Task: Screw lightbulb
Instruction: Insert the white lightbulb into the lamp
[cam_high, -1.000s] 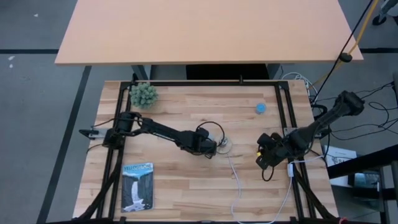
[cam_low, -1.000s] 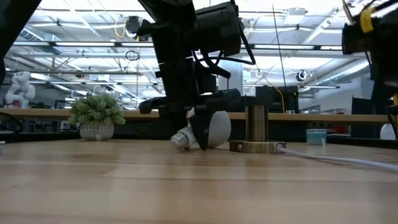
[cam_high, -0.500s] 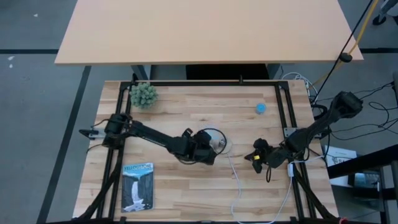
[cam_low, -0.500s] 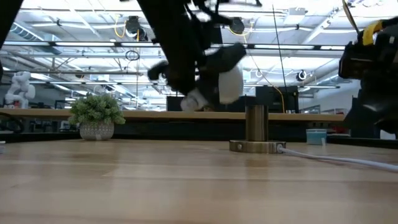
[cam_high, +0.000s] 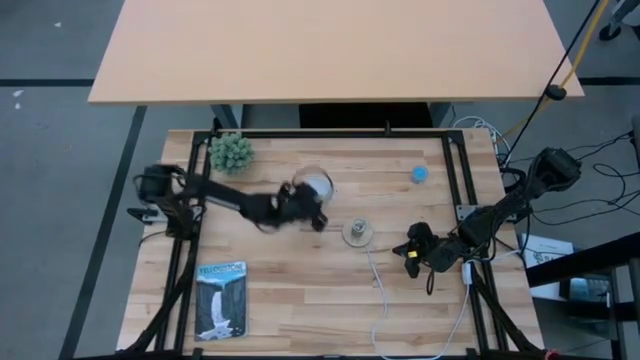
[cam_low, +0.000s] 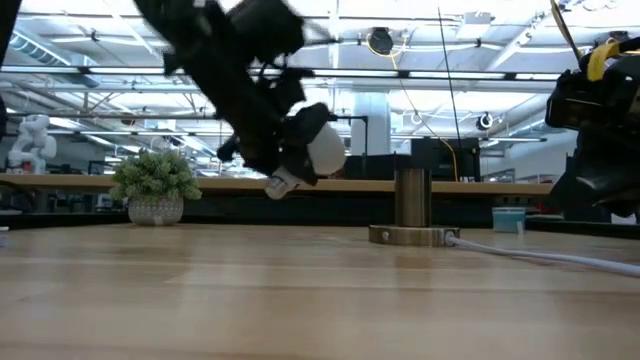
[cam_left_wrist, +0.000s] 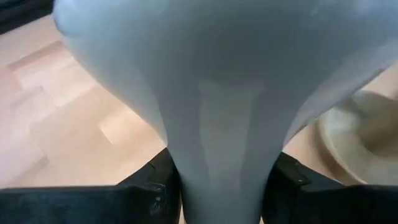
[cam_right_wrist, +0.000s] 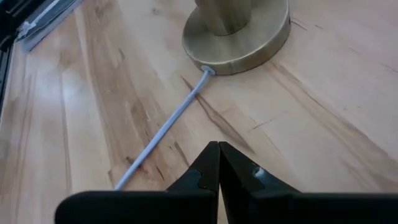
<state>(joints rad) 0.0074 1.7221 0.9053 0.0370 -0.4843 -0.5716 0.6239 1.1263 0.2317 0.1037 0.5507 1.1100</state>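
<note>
The robot's left gripper will release the white lightbulb in the top of the round brass socket (cam_high: 358, 228) (cam_left_wrist: 380, 127) on the table.
The white lightbulb (cam_high: 317, 184) is up in the air to the far left of the round brass socket (cam_high: 357, 232), which stands on the table with its white cord (cam_high: 380, 290). My left gripper (cam_high: 305, 203) is shut on the bulb. In the low view the bulb (cam_low: 320, 148) is tilted, with its grey screw base (cam_low: 279, 184) at the lower end. My right gripper (cam_high: 412, 250) is shut and empty just above the table, to the right of the socket (cam_right_wrist: 239, 31). My left gripper pinches the bulb's tapering neck (cam_left_wrist: 217, 162) between its two fingers (cam_left_wrist: 152, 186), below the dome. The fingers lie across the neck. The bulb is lifted clear of the table and tilted, dome up and screw base (cam_low: 279, 184) slanting down.
A small potted plant (cam_high: 231, 152) stands at the far left. A blue round object (cam_high: 419, 173) lies at the far right. A booklet (cam_high: 221, 298) lies near the front left. The cord (cam_right_wrist: 165, 127) runs from the socket toward the near edge.
My left gripper has lifted the bulb off the table beside the socket and carried it up and toward the far left. The bulb now hangs clear and tilted. My right gripper has moved a little toward the socket and lower.
</note>
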